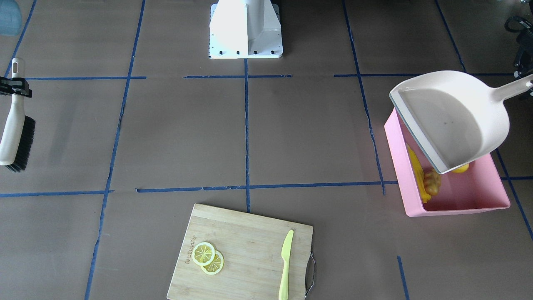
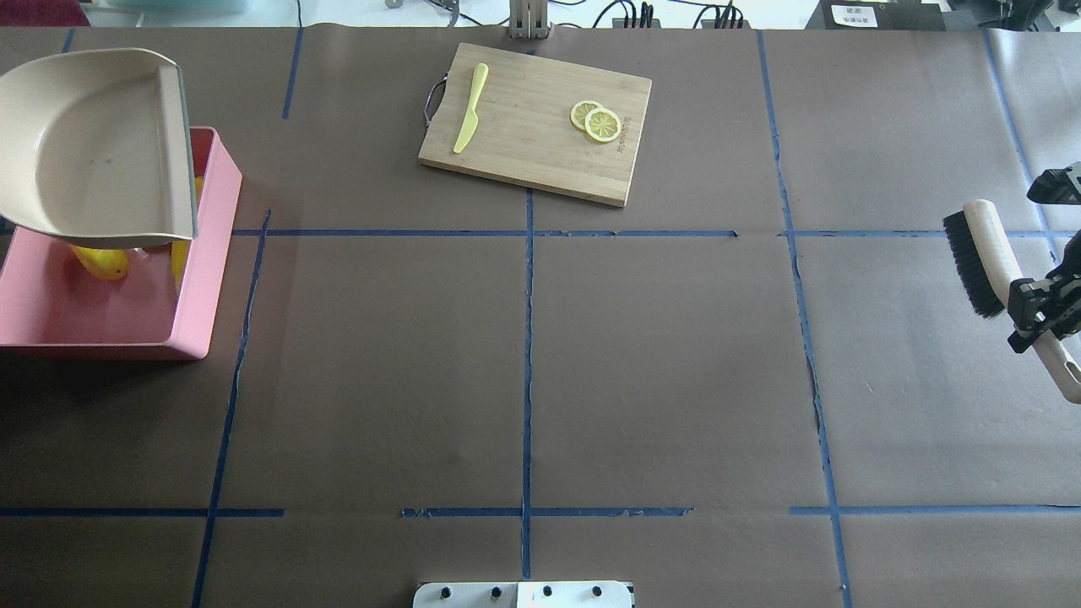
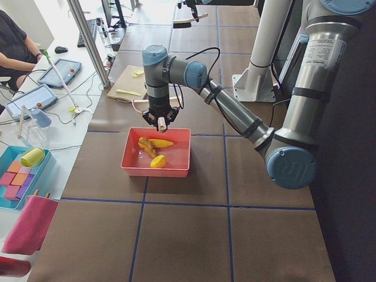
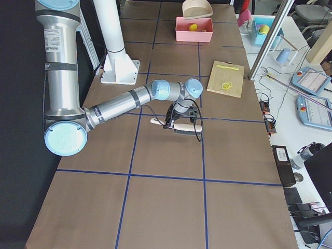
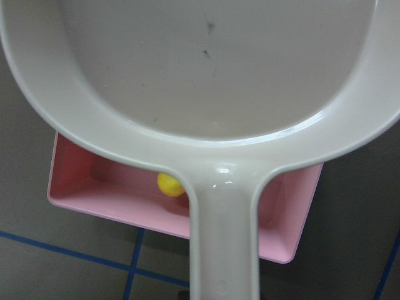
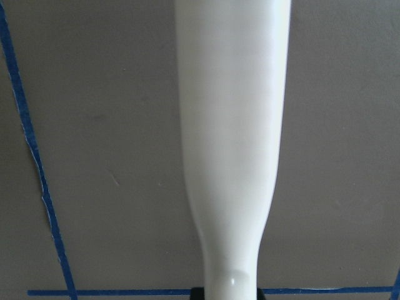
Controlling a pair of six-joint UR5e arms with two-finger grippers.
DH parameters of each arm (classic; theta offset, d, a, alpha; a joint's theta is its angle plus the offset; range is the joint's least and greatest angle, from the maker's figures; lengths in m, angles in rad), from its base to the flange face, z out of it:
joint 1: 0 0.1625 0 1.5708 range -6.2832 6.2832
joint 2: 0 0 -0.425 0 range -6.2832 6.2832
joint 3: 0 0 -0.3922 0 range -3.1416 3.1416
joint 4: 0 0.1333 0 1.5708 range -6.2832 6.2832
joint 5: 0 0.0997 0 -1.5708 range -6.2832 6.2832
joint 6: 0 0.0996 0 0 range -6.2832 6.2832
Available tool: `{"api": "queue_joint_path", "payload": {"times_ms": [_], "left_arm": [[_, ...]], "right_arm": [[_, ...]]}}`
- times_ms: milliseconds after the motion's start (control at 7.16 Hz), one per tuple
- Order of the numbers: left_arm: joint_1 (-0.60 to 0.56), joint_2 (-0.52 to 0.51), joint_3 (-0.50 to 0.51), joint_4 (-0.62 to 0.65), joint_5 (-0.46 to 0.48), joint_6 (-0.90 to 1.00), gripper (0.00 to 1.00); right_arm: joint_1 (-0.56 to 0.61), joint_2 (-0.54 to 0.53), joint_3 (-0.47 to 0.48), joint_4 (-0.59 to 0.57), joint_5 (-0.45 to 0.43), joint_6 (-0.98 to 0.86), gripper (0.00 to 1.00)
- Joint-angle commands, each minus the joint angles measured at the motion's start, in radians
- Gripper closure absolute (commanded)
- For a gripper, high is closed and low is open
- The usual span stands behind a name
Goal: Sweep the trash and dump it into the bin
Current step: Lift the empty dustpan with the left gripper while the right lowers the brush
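Note:
The brush, still held well above the table now, will be released by my right gripper on the bare table [image 1: 46, 116] [image 6: 244, 190] between the blue cross lines, beside the long tape line.
The pink bin [image 1: 458, 205] sits at the table's end on my left side. Inside it lie the trash pieces: a corn cob [image 1: 416, 166], a tan ginger root [image 1: 432, 182] and a yellow lump [image 1: 461, 168]. The cream dustpan [image 1: 454, 116] hangs tilted over the bin with nothing in it. My left gripper [image 3: 161, 120] is shut on its handle [image 5: 222, 250]. On the opposite side my right gripper [image 2: 1034, 312] is shut on the white handle of a black-bristled brush [image 2: 984, 253], held well above the table.
A bamboo cutting board [image 2: 532, 143] at the far middle carries two lemon slices [image 2: 596, 121] and a lime-green knife [image 2: 469, 110]. The white robot base [image 1: 245, 29] stands at the near edge. A person [image 3: 14, 44] sits beyond the table's far side.

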State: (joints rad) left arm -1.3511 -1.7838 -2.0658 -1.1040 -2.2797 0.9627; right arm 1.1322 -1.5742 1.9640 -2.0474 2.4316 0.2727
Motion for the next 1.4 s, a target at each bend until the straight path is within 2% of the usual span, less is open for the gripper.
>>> {"api": "queue_joint_path", "payload": {"times_ms": [0, 279, 419, 838, 1117, 1256], "left_arm": [[0.016, -0.028, -0.005, -0.004, -0.037, -0.059, 1.00], [0.039, -0.042, -0.008, -0.004, -0.037, -0.085, 1.00], [0.082, -0.054, -0.017, -0.005, -0.034, -0.134, 1.00], [0.200, -0.071, -0.045, -0.007, -0.027, -0.240, 1.00], [0.254, -0.103, -0.037, -0.007, -0.021, -0.257, 1.00], [0.288, -0.111, -0.036, -0.007, 0.011, -0.277, 1.00]], "right_arm": [[-0.018, -0.087, 0.000, 0.149, 0.026, 0.107, 0.99], [-0.127, -0.156, -0.005, 0.425, -0.008, 0.354, 0.99], [-0.156, -0.185, -0.017, 0.479, -0.047, 0.364, 0.99], [-0.183, -0.187, -0.043, 0.487, -0.057, 0.353, 0.98], [-0.183, -0.187, -0.063, 0.487, -0.007, 0.355, 0.97], [-0.186, -0.181, -0.077, 0.487, 0.015, 0.352, 0.97]]}}
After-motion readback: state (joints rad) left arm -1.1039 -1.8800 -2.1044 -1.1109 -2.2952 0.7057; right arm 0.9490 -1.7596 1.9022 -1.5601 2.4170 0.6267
